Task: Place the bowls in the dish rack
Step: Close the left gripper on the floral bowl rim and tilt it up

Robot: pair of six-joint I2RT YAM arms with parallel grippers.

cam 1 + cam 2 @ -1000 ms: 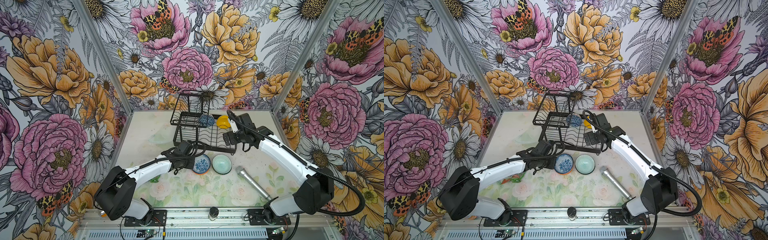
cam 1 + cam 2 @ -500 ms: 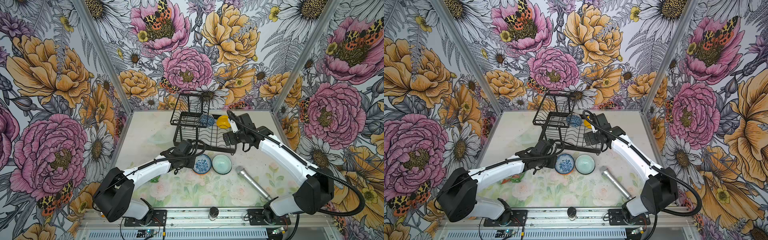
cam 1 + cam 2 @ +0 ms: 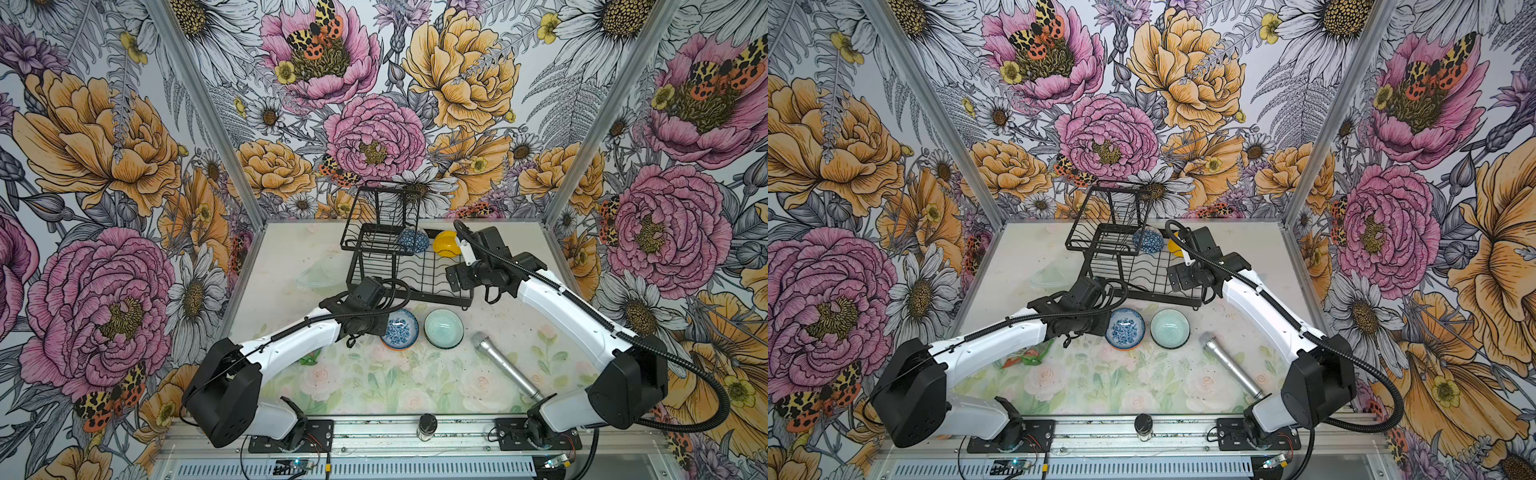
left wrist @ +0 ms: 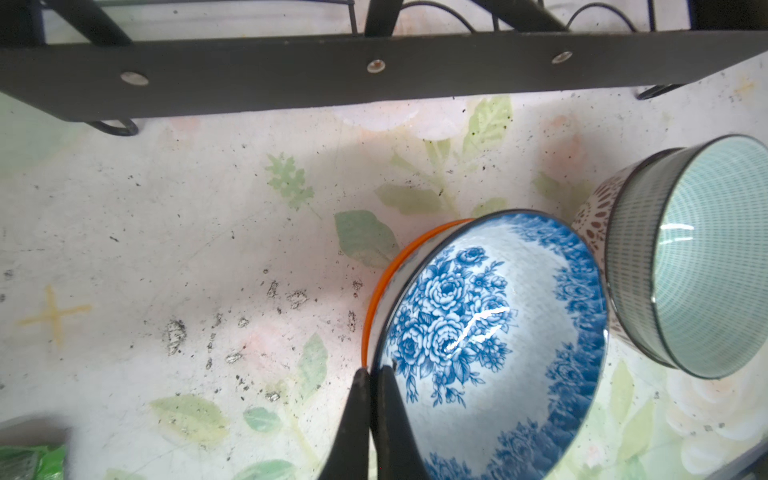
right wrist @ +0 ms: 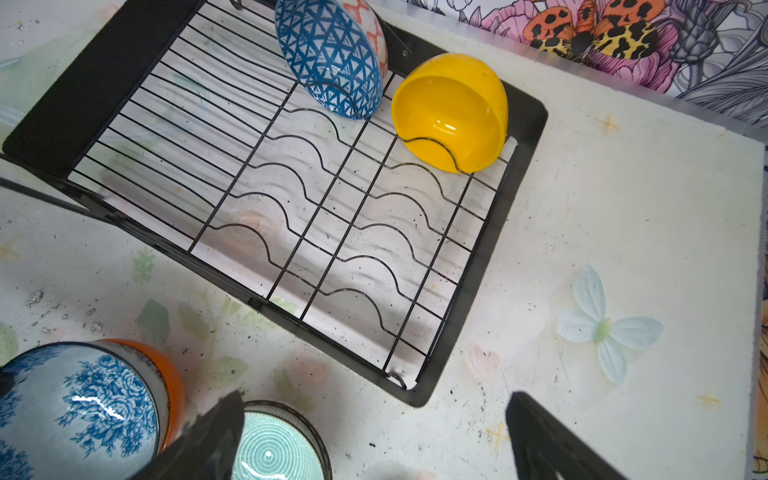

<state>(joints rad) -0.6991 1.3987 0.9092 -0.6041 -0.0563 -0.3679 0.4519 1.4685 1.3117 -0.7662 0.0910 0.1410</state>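
Note:
The floral bowl's rim stands above the orange bowl's rim, and it alone is between my left gripper's fingers. With that gripper held closed on the floral bowl's rim (image 4: 389, 325), I should tilt that bowl up next, to part it from the orange bowl beneath.
The white-and-blue floral bowl (image 3: 400, 328) (image 4: 498, 332) sits nested in the orange bowl (image 4: 376, 299) on the table, in front of the dish rack (image 3: 440, 297) (image 5: 478, 291). My left gripper (image 3: 384, 330) (image 4: 372, 374) is shut on the floral bowl's near rim. Beside it, the mint green bowl (image 3: 443, 328) (image 4: 706, 257) sits in the lattice-patterned bowl (image 4: 594, 224). The blue geometric bowl (image 3: 412, 241) (image 5: 332, 62) and the yellow bowl (image 3: 445, 244) (image 5: 451, 110) lean in the rack's far slots. My right gripper (image 3: 459, 278) (image 5: 374, 399) hangs open and holds nothing, above the rack's front right corner.
A silver microphone (image 3: 505, 365) lies to the right of the bowls. A small jar (image 3: 427, 424) stands at the front edge. A green packet (image 3: 1025, 355) lies under my left arm. A pale green print on the tabletop shows left of the rack. Patterned walls enclose three sides.

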